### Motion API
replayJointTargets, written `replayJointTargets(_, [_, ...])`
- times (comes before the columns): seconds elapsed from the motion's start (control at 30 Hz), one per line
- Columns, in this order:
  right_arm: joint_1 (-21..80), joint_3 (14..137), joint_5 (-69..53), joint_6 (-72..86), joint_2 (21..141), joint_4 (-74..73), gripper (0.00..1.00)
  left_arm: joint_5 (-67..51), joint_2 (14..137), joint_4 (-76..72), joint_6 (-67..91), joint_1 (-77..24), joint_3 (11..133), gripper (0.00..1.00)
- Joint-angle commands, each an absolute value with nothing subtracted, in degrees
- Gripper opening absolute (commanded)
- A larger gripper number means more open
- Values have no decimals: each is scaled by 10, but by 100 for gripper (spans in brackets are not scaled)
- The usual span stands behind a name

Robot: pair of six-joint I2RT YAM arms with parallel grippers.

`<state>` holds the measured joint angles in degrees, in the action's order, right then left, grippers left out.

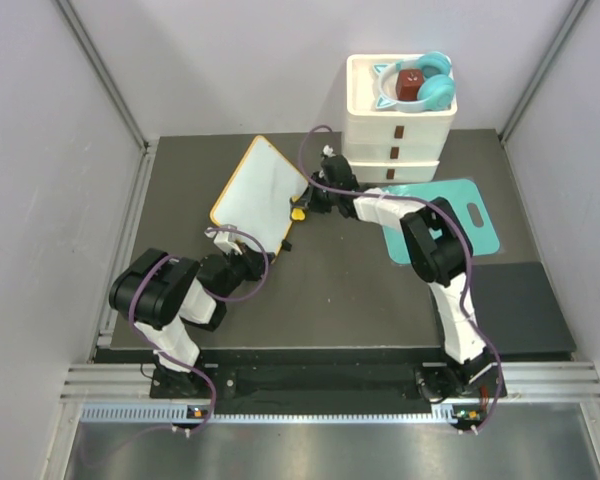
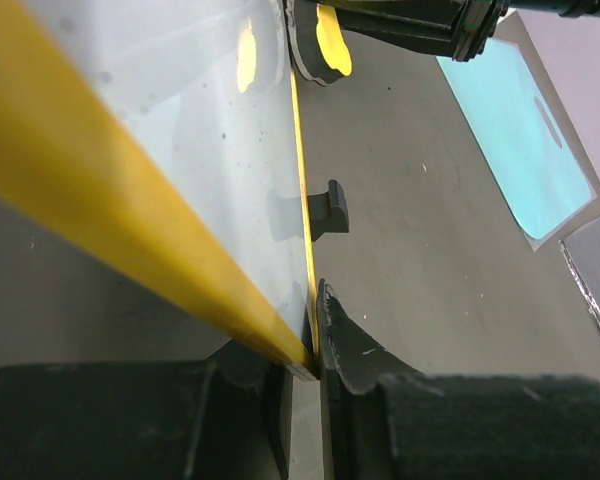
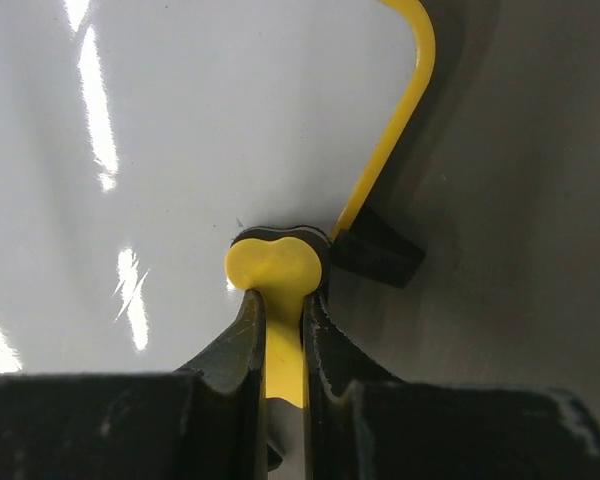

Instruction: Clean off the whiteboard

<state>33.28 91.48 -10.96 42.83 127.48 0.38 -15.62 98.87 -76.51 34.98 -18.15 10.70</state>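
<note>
Next, my right gripper lets go of the yellow eraser on the bare dark table (image 1: 325, 250), in the space between the whiteboard and the teal cutting board.
The whiteboard (image 1: 260, 190) has an orange-yellow frame and a blank white face, and lies tilted at the back left of the dark table. My left gripper (image 1: 232, 240) is shut on its near corner; in the left wrist view the fingers (image 2: 355, 345) pinch the yellow frame (image 2: 130, 220). My right gripper (image 1: 305, 207) is shut on a yellow eraser (image 1: 298, 212) pressed on the board's right edge. In the right wrist view the eraser (image 3: 277, 270) sits on the white face (image 3: 130, 150) next to a black foot (image 3: 375, 255). No writing shows.
A teal cutting board (image 1: 450, 215) lies under my right arm and also shows in the left wrist view (image 2: 520, 130). White stacked drawers (image 1: 395, 130) at the back hold teal headphones (image 1: 425, 85). A dark mat (image 1: 515, 300) lies at the right. Walls close in both sides.
</note>
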Motion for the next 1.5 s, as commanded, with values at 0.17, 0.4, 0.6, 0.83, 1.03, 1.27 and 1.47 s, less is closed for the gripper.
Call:
replayJointTargets(0.17, [342,1080,-141,410,1364,-96,0,-254,990,-731,312,-205,96,0])
replayJointTargets(0.4, [341,1197,-155,416,1413,-123,0,-254,988,-728,310,-207,95,0])
replayJointTargets(0.6, [338,1098,-152,406,1368,-73,0,-249,983,-719,312,-208,94,0])
replayJointTargets(0.83, [337,889,-130,361,1196,-25,0,-242,983,-708,315,-210,96,0])
replayJointTargets(1.03, [337,743,-117,327,1066,-54,0,-233,984,-704,316,-211,99,0])
replayJointTargets(1.27, [338,664,-120,316,1063,-83,0,-224,981,-693,317,-212,101,7])
replayJointTargets(1.47, [339,636,-157,330,1093,-34,25,-211,972,-686,319,-212,99,29])
